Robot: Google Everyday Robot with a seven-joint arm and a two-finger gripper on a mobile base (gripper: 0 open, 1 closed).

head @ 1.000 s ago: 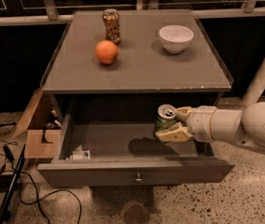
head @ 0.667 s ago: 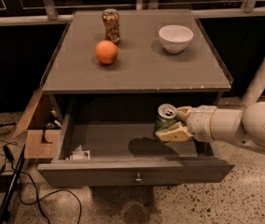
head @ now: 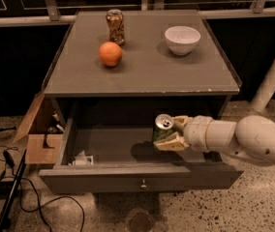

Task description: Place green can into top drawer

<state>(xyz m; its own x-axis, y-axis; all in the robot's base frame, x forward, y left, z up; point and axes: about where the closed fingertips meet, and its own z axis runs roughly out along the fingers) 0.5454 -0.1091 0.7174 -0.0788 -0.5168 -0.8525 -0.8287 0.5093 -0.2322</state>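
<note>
Next, I release the green can on the middle of the drawer's bottom (head: 151, 150), behind the small round knob.
The green can (head: 162, 128), with a silver top, is held upright in my gripper (head: 172, 132), which is shut on it. The gripper reaches in from the right and holds the can just above the floor of the open top drawer (head: 113, 146), at the drawer's right side. The can casts a shadow on the drawer floor below it. The drawer's flat front panel with its small round knob (head: 143, 183) faces the camera.
On the cabinet top (head: 142, 74) stand a brown-gold can (head: 115, 26), an orange (head: 110, 53) and a white bowl (head: 182, 39). A small packet (head: 82, 159) lies in the drawer's front left corner. A cardboard box (head: 38, 134) and cables (head: 11, 178) lie on the floor at the left.
</note>
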